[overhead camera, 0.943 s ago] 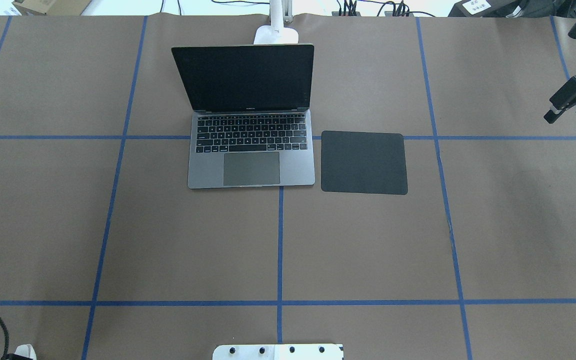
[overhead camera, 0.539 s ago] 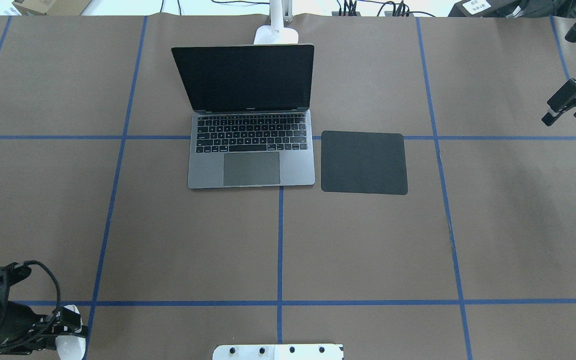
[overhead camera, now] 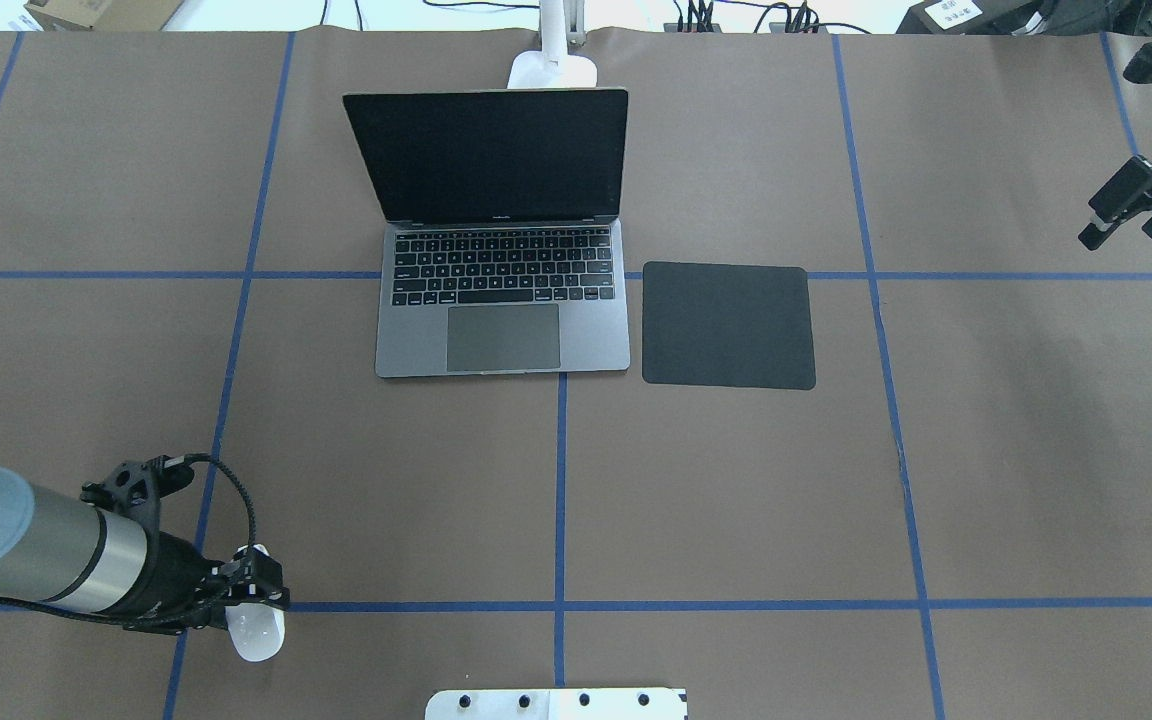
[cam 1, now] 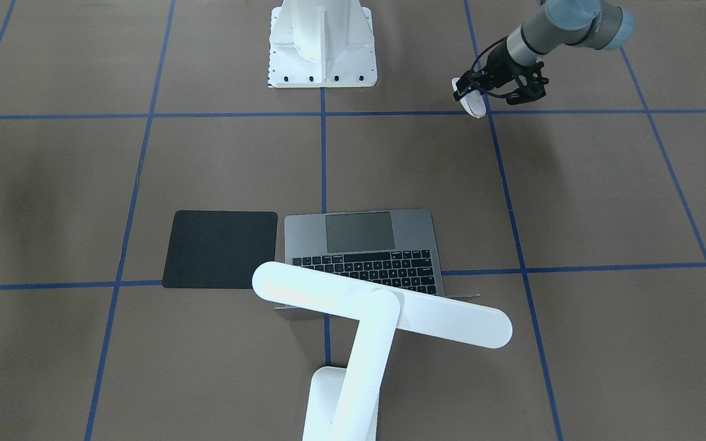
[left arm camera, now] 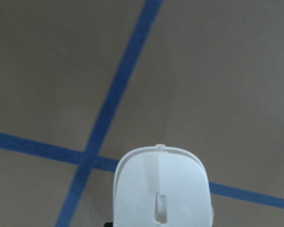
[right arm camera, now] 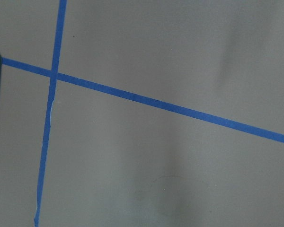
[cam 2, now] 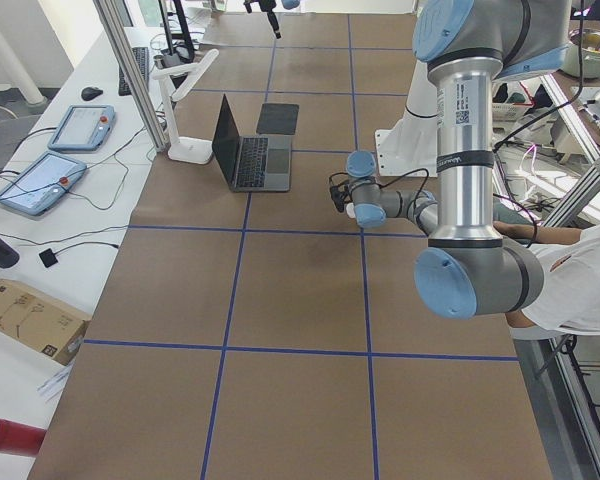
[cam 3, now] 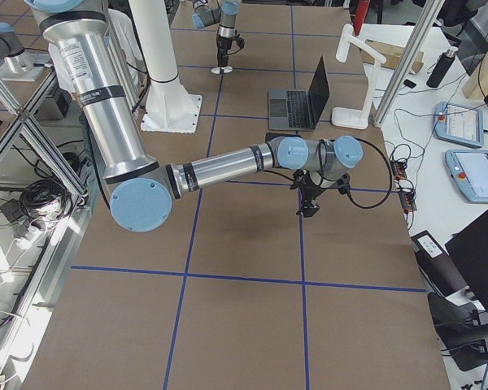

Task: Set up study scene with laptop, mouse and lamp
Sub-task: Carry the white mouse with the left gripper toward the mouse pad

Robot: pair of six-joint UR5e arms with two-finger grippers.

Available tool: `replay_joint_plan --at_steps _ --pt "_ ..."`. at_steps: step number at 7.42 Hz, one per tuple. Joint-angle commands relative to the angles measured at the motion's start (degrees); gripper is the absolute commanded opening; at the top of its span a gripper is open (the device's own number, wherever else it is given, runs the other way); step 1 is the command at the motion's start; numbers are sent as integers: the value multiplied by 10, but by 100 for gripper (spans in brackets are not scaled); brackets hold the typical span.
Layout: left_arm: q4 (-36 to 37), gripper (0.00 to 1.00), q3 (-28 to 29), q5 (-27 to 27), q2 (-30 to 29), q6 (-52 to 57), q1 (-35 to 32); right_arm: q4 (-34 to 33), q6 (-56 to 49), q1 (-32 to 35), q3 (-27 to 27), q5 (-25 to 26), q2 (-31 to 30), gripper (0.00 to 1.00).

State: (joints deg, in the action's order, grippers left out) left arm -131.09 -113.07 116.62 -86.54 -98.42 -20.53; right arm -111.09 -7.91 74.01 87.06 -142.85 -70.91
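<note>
The robot's left gripper should release the white mouse around the middle of the black square mat (cam 1: 220,245) next to the laptop.
The laptop (overhead camera: 536,345) stands open with a dark screen at the table's far centre. Behind it rises the lamp (cam 1: 383,309), whose bar head hangs over the keyboard; its base (overhead camera: 553,70) sits at the far edge. My left gripper (overhead camera: 254,592) hovers at the near left over a blue tape crossing and is shut on the white mouse (overhead camera: 256,632), which fills the bottom of the left wrist view (left arm camera: 161,189). My right gripper (overhead camera: 1121,218) hangs at the far right edge, open, with nothing between its fingers.
A thin black square mat (overhead camera: 728,325) lies just right of the laptop. The white bolted pedestal (overhead camera: 556,703) sits at the near centre edge. Brown paper with blue tape lines (overhead camera: 560,500) covers the table. A person's sleeve (cam 2: 580,290) shows in the exterior left view.
My left arm has come in from the near left corner, carrying the mouse rightward and further onto the table. My right gripper has dipped slightly.
</note>
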Motion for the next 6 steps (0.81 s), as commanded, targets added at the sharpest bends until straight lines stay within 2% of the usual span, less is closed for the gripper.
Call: replay_joint_plan --at_steps 1,3,4,6 --pt "114 18 -2 -3 -97 55 -21 0 0 0 0 0 1 99" --pt "276 21 12 -8 -236 114 -33 5 0 0 -2 1 1 99" --pt "308 21 48 -33 -298 136 -33 35 1 0 -17 2 0 99" --pt "309 22 139 -52 -387 193 -38 63 0 0 -35 3 -1 99"
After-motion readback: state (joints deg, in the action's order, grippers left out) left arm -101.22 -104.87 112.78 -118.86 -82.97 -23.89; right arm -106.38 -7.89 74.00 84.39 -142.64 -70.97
